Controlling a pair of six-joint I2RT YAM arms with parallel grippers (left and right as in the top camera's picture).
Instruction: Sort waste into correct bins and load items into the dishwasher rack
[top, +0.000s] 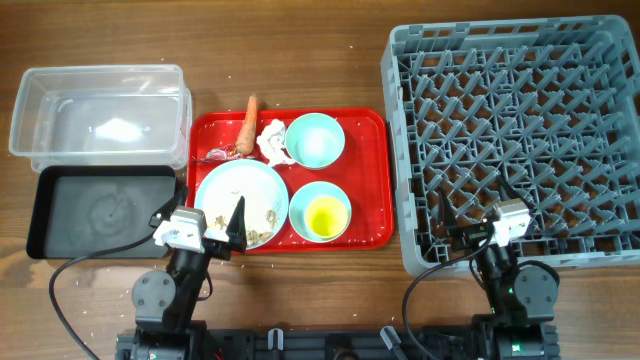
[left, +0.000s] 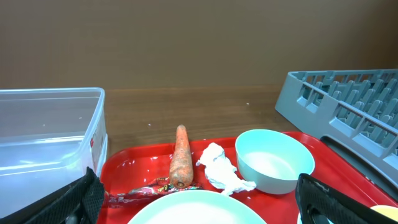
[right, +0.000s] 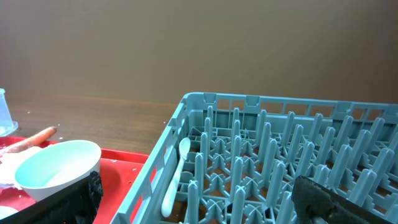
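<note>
The yellow cup in the pale-blue bowl is next, and my left gripper will go to it and close on the cup's rim (top: 308, 213) (left: 373, 208) beside the plate.
The red tray (top: 365, 130) holds an orange carrot (top: 250, 118), white tissue (top: 270, 141), a red wrapper (top: 222, 154), a pale-blue plate (top: 240, 195) with beige crumbs (top: 262, 232), a pale-green bowl (top: 315, 140), and a pale-blue bowl (top: 320, 190) with a yellow cup (top: 322, 216) inside. My left gripper (top: 200, 220) is open and empty over the plate's near edge; in the left wrist view (left: 199, 208) the carrot (left: 180, 155), tissue (left: 219, 168), wrapper (left: 146, 188) and bowl (left: 273, 160) lie ahead. My right gripper (right: 208, 205) is open and empty over the grey rack (top: 520, 120) near its front-left corner.
A clear tub (top: 100, 108) stands at the far left, with a black tray (top: 100, 212) in front of it. A white spoon (right: 175, 177) leans inside the rack's left wall (right: 155, 168). Cables run along the table's near edge.
</note>
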